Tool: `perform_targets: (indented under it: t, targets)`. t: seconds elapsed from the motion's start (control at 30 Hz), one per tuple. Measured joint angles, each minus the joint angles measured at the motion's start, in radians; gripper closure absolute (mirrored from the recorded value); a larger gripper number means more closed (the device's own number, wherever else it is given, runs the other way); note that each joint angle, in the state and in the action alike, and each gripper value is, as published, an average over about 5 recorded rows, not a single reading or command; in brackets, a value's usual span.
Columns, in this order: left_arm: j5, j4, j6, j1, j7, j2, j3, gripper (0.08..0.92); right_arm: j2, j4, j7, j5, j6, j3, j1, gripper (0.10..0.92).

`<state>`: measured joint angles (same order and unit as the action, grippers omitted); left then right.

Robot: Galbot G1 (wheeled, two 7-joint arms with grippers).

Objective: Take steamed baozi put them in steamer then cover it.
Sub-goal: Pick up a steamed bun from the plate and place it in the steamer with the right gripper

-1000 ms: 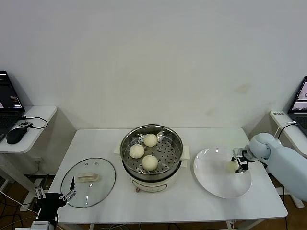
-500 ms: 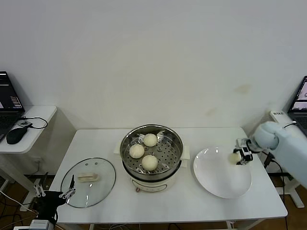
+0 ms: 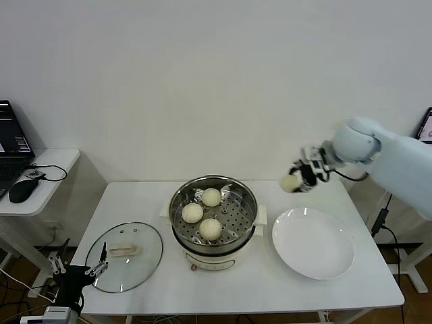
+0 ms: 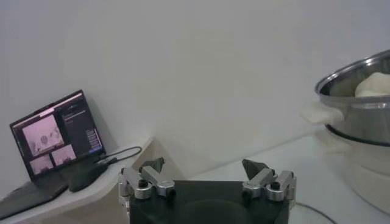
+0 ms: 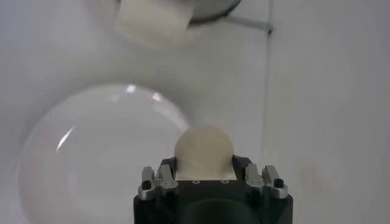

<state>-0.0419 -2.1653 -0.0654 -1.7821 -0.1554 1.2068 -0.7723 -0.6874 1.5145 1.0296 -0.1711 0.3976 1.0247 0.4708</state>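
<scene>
Next, my right gripper releases the baozi on the bare part of the steamer tray (image 3: 229, 211) that is closest to the white plate.
The steel steamer (image 3: 212, 214) stands mid-table with three baozi (image 3: 210, 229) on its perforated tray. My right gripper (image 3: 297, 181) is shut on the fourth baozi (image 3: 291, 183) and holds it in the air, right of the steamer and behind the white plate; the bun also shows between the jaws in the right wrist view (image 5: 203, 151). The glass cover (image 3: 124, 256) with its cream handle lies flat on the table left of the steamer. My left gripper (image 3: 79, 274) is open and empty, low at the table's front left corner; the left wrist view shows its gripper (image 4: 207, 176) with the steamer (image 4: 359, 103) beyond.
An empty white plate (image 3: 312, 243) lies right of the steamer. A side table at far left holds a laptop (image 3: 9, 145) and a mouse (image 3: 21, 190). Another screen edge (image 3: 426, 126) shows at far right. The wall stands close behind the table.
My right gripper has lifted the fourth baozi off the white plate and carried it up and left toward the steamer. The plate is now empty. The left arm has barely moved.
</scene>
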Motion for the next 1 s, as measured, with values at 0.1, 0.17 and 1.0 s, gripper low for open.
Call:
perform_targets:
  t: [0.1, 0.17, 1.0]
  targets:
    - [-0.001, 0.0, 0.001, -0.001, -0.001, 0.0, -0.005, 0.177, -0.05, 0.005, -0.027, -0.066, 0.04, 0.043, 0.041, 0.44]
    - [-0.002, -0.001, 0.002, -0.002, -0.001, 0.0, -0.009, 0.177, -0.084, 0.004, -0.047, -0.106, 0.067, 0.063, 0.058, 0.44]
    - [-0.008, 0.006, 0.015, 0.003, -0.006, -0.002, -0.037, 0.177, -0.387, -0.131, -0.178, -0.234, 0.258, 0.172, -0.026, 0.44]
